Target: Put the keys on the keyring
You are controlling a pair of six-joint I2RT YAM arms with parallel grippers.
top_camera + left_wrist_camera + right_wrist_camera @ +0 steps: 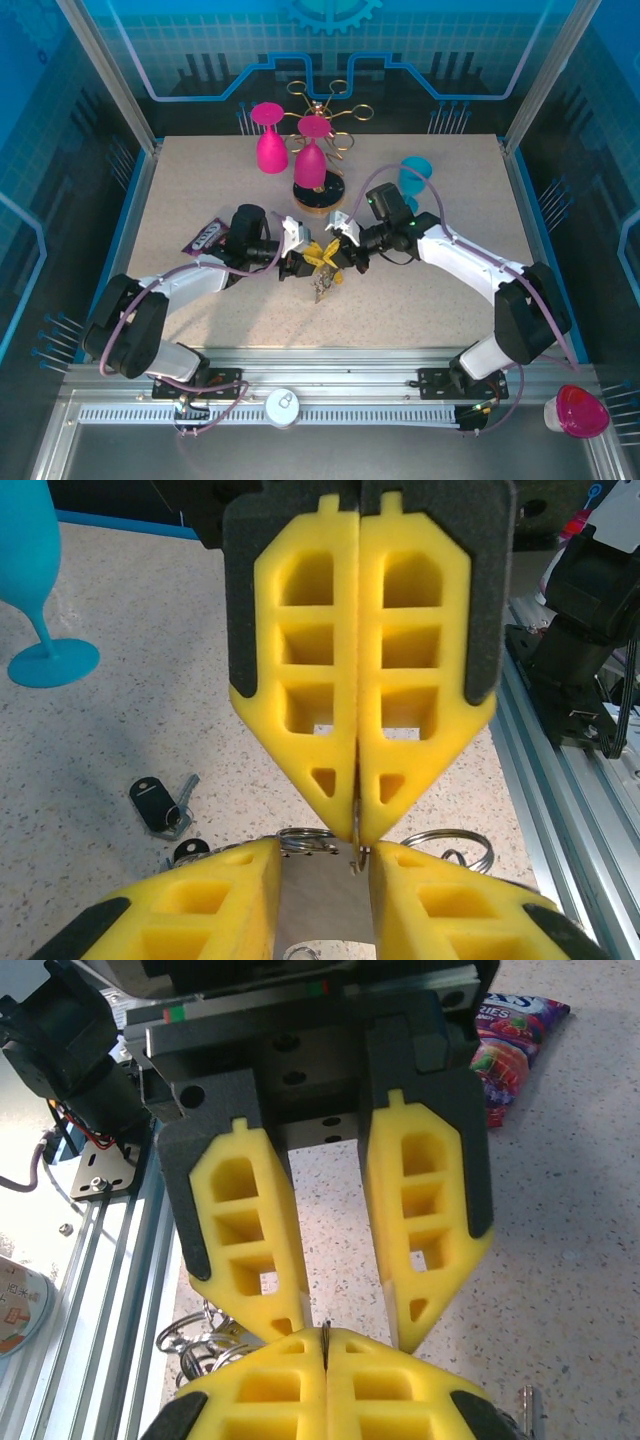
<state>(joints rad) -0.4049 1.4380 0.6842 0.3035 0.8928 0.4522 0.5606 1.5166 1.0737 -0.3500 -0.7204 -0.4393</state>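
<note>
The fingers of my right gripper cover the keyring almost to its edge, so my left gripper needs to pinch the keyring's edge (357,854) while my right gripper takes a new hold with more of it showing.
At mid-table my two grippers meet tip to tip. My right gripper (341,257) (326,1345) is shut, with a thin metal edge of the keyring (357,848) pinched between its yellow pads. My left gripper (304,263) (325,858) is shut on a flat grey metal piece (325,905), apparently a key, which spans the gap between its fingers (215,880). Small coiled rings (452,842) and hanging keys (322,287) cluster just under the tips. A loose key with a black tag (158,804) lies on the table beside them.
Two pink glasses (270,140) hang by the gold wire rack with its round base (318,196) at the back. A teal glass (413,178) (30,590) is behind the right arm. A snack packet (206,235) (512,1028) lies left. A can (283,408) rests on the front rail.
</note>
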